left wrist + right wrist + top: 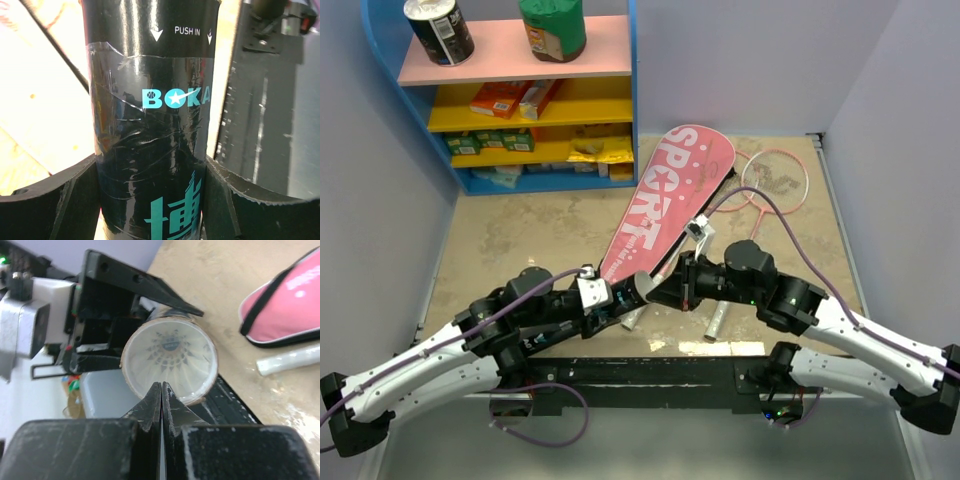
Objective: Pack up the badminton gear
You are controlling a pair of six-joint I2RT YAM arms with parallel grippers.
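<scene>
My left gripper should put the black tube, now held above the table's near edge, down next to the wall in front of the blue shelf unit [483, 268].
My left gripper [610, 297] is shut on the long black tube [150, 125] with teal lettering; its fingers [50, 200] press both sides. The tube is held above the table's near edge, its open end [212, 347] facing my right gripper [161, 390]. A white shuttlecock [170, 357] sits inside the tube, feathers towards the opening. My right gripper [665, 287] is shut with nothing between its jaws, tips at the tube's lower rim. The pink "SPORT" cover [665, 200] lies diagonally on the table. Two pink-framed rackets [775, 178] lie to its right.
A blue shelf unit [632, 100] stands at the back left with snack cans and boxes on it. A white cylinder [717, 320] lies on the table near my right wrist; it also shows in the right wrist view [292, 360]. Walls close both sides.
</scene>
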